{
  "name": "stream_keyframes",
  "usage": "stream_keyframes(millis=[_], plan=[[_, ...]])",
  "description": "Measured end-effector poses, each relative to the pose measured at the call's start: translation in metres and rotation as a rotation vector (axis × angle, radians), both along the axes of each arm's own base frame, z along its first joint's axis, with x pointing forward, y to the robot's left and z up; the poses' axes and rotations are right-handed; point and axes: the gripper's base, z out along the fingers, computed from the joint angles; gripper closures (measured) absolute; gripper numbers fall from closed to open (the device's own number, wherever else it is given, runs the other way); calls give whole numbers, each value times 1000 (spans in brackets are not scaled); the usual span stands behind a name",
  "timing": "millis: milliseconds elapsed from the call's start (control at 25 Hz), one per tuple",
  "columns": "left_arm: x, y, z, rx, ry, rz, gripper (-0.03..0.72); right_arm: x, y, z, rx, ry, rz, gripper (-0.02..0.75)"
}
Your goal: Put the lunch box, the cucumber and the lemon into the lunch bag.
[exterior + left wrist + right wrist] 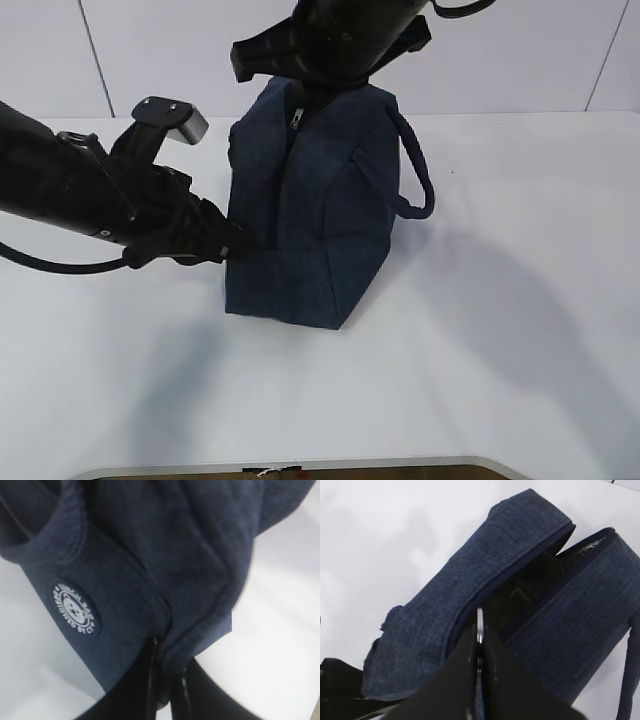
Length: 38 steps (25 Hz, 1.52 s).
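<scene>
My left gripper needs to grip higher up the lunch bag's side (242, 198), as it pinches the lunch bag's lower side far below the zipper pull, before my right gripper closes the zipper.
The dark navy lunch bag (310, 220) stands upright in the middle of the white table. My left gripper (232, 250) is shut on a fold of fabric at the bag's lower left side, seen close in the left wrist view (167, 680). My right gripper (298, 92) is above the bag's top and shut on the metal zipper pull (479, 622). In the right wrist view the zipper is open beyond the pull, showing a dark gap (535, 585) with a bit of silver lining. The lunch box, cucumber and lemon are out of view.
A looped handle (415, 170) hangs down the bag's right side. A round white logo patch (75, 608) is on the bag's side. The white table (500, 330) extends around the bag; its front edge (300, 465) is at the bottom.
</scene>
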Motion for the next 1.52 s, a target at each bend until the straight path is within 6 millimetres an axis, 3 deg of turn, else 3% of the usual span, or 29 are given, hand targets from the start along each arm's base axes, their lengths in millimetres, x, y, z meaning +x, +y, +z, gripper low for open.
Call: stream_keyframes(millis=[360, 880, 1040, 1160, 1360, 1520], plan=[[-1, -1, 1, -40, 21, 37, 664, -5, 1, -1, 1, 52, 25, 733], [-10, 3, 35, -92, -62, 41, 360, -15, 6, -2, 45, 146, 110, 733], [-10, 3, 36, -103, -61, 47, 339, -16, 7, -2, 52, 152, 118, 733], [-10, 3, 36, -107, -62, 48, 403, -16, 7, -2, 52, 153, 119, 733], [-10, 3, 36, -103, -70, 41, 670, -16, 7, -2, 53, 154, 120, 733], [-10, 3, 36, -102, -71, 40, 696, -16, 7, -2, 52, 153, 121, 733]])
